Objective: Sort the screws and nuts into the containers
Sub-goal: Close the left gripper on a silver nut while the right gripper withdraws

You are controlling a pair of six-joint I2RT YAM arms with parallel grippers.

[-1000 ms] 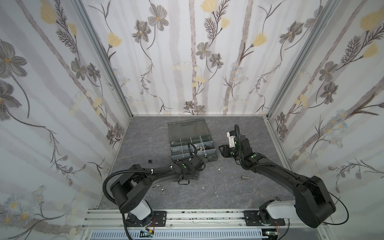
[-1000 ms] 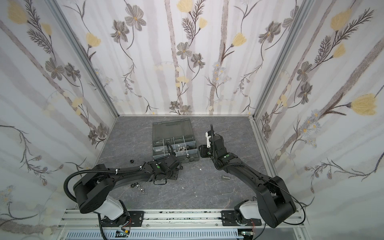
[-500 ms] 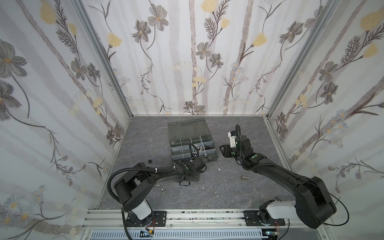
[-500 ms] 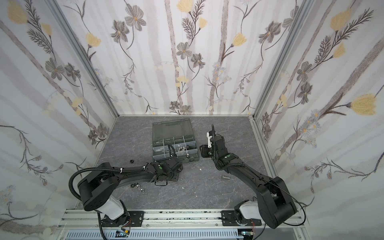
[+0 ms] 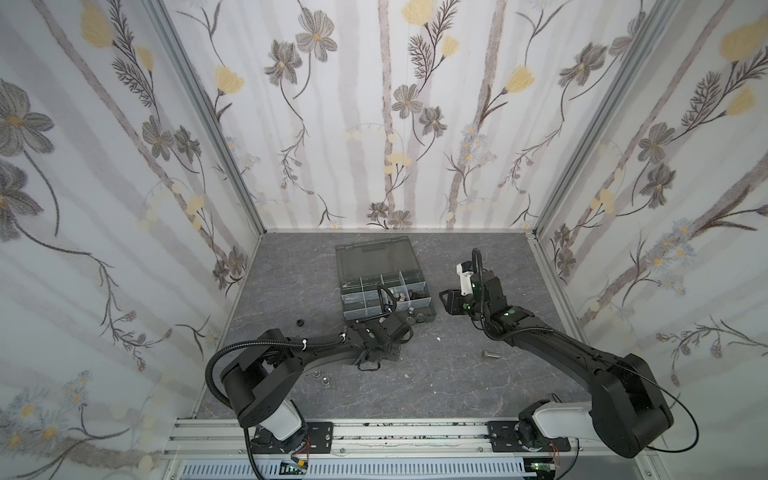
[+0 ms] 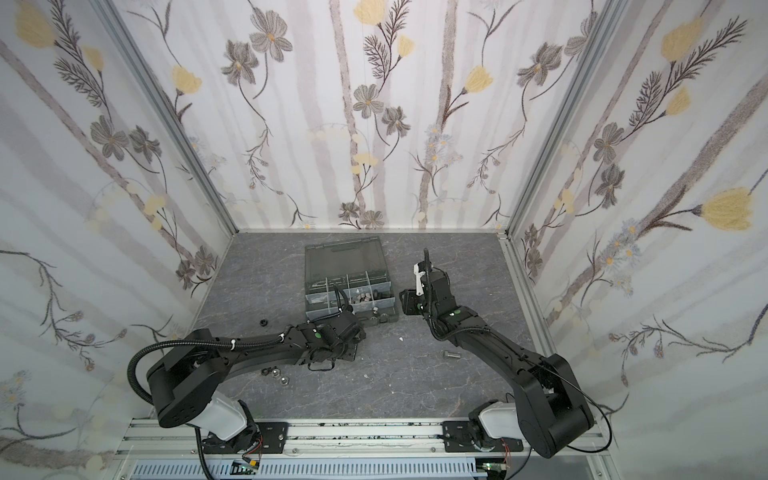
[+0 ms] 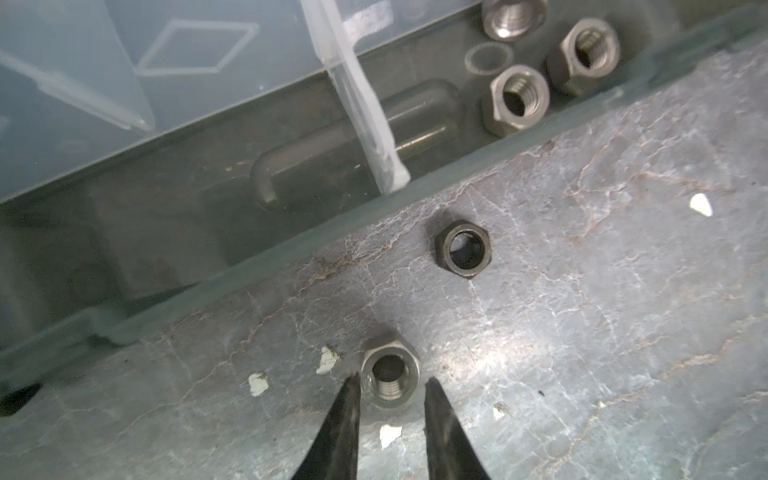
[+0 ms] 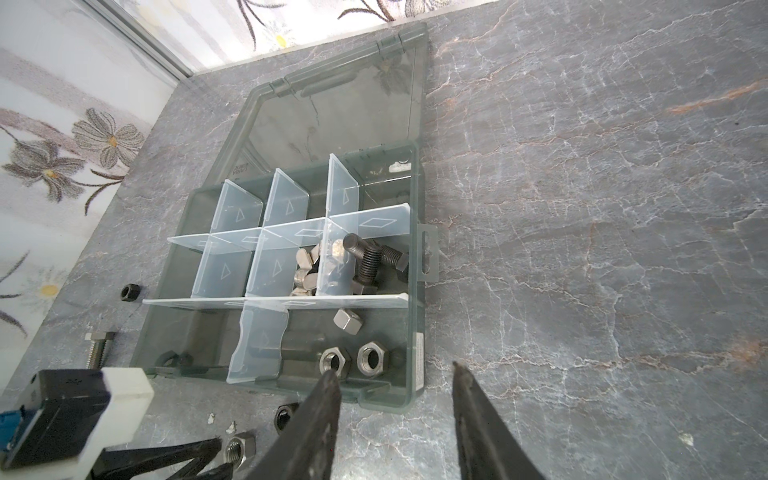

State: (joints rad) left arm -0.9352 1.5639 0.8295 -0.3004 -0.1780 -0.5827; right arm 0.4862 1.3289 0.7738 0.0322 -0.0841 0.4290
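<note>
My left gripper needs to open, reach farther around the silver nut and pinch both sides point(image 7: 412, 382) before lifting, because the nut sits shallow at the ends of its fingers and closer to one finger.
In the left wrist view a silver nut point(image 7: 390, 376) lies on the floor between the tips of my left gripper point(image 7: 391, 379). The jaws stand narrow: one fingertip point(image 7: 352, 384) touches the nut, the other is a sliver off. A black nut point(image 7: 463, 249) lies just beyond, by the wall of the containers' box point(image 7: 291, 245). In both top views this gripper point(image 5: 405, 332) point(image 6: 359, 332) sits low at the box's front edge. My right gripper point(image 8: 393, 368) point(image 5: 442, 296) hangs open and empty over the box's point(image 8: 415, 291) near right corner. Three silver nuts point(image 8: 372, 359) lie in the front cell, black screws point(image 8: 370, 257) in a middle cell.
The box's smoky lid point(image 5: 376, 257) lies open toward the back wall. A silver screw point(image 5: 490, 354) lies on the floor near the right arm. A black nut point(image 5: 299, 322) and two silver nuts point(image 5: 320, 376) lie by the left arm. Another silver screw point(image 8: 97, 345) lies left of the box.
My left gripper's jaws have narrowed around the silver nut, and that arm has crept slightly forward. The right arm has stayed still.
</note>
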